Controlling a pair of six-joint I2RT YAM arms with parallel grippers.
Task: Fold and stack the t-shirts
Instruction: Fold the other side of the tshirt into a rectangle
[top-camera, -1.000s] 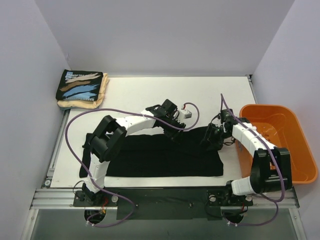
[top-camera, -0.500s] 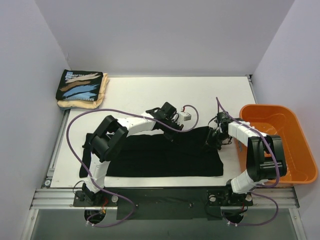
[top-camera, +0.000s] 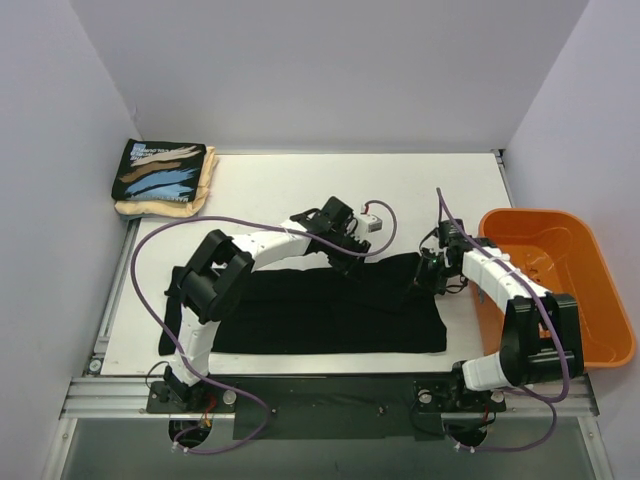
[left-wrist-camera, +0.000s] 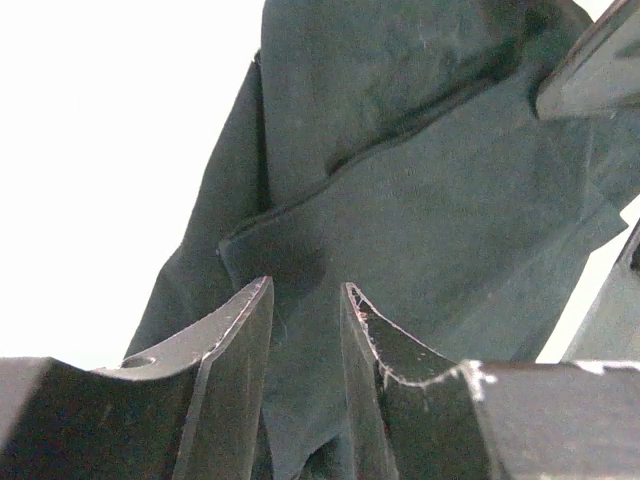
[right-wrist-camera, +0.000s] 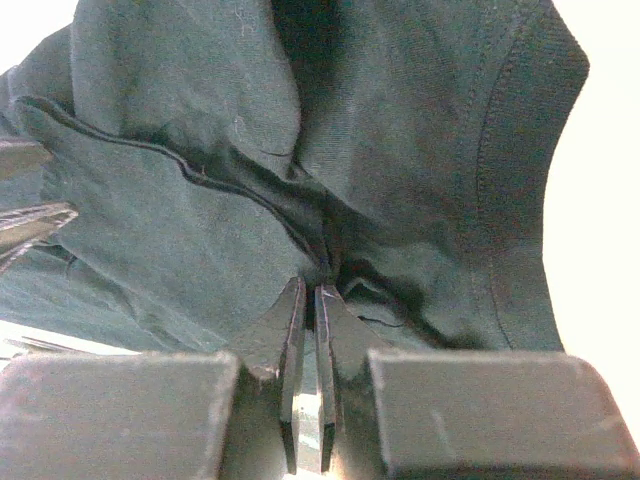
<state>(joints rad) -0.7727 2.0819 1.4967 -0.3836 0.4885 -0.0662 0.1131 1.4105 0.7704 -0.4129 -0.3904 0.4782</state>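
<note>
The far edge of the black shirt's top layer ripples toward my right gripper's pinch. I will use my left gripper to grip that layer's corner (left-wrist-camera: 234, 246) and pull the edge straight before I fold further.
The plain black t-shirt (top-camera: 330, 315) lies spread across the near half of the table, its far right edge bunched up. My left gripper (top-camera: 347, 256) is at the shirt's far edge. In the left wrist view its jaws (left-wrist-camera: 305, 290) stand narrow with a fold of black cloth (left-wrist-camera: 420, 200) between them. My right gripper (top-camera: 428, 274) is at the shirt's far right corner. In the right wrist view it (right-wrist-camera: 310, 287) is pinched nearly shut on a ridge of black cloth (right-wrist-camera: 200, 230). The printed black shirt (top-camera: 160, 170) lies folded on the cream shirt (top-camera: 205, 185) at the far left.
The orange plastic basket (top-camera: 600, 300) stands at the right edge of the table, close to my right arm. A small white camera is mounted on the left gripper. White walls close in the back and both sides.
Both grippers have shifted only slightly at the shirt's far edge. The cloth there lies much as it did.
</note>
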